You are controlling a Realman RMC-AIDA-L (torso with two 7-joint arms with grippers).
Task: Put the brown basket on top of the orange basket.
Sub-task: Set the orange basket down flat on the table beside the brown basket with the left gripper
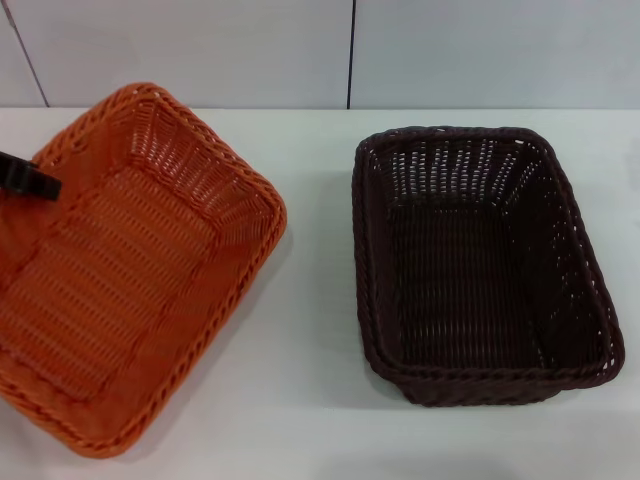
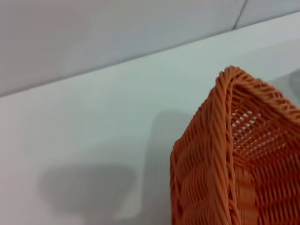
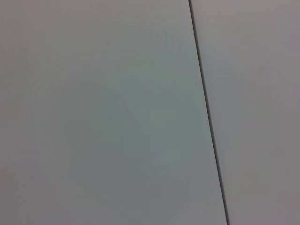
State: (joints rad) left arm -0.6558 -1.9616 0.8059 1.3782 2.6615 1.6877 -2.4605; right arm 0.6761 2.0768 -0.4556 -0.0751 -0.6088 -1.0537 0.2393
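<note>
I need to use my left gripper to bring the orange basket to the bare part of the table (image 1: 340, 350) beside the brown basket and let go of it there.
My left gripper holds the orange basket (image 1: 130, 265) up over the white table at the left in the head view, turned at an angle and tipped. One of its corners (image 2: 234, 154) shows at the lower right of the left wrist view from close up. My left gripper (image 1: 30, 178) shows only as a black tip at the picture's left edge, over the basket's left rim. It grips the rim. The brown basket (image 1: 480, 265) stands flat and empty on the right, apart from the orange one. My right gripper is out of view; its wrist view shows only a grey panel.
The white table (image 1: 310, 300) has a bare strip between the two baskets. A grey panelled wall (image 1: 350, 50) with a dark seam stands behind the table's far edge.
</note>
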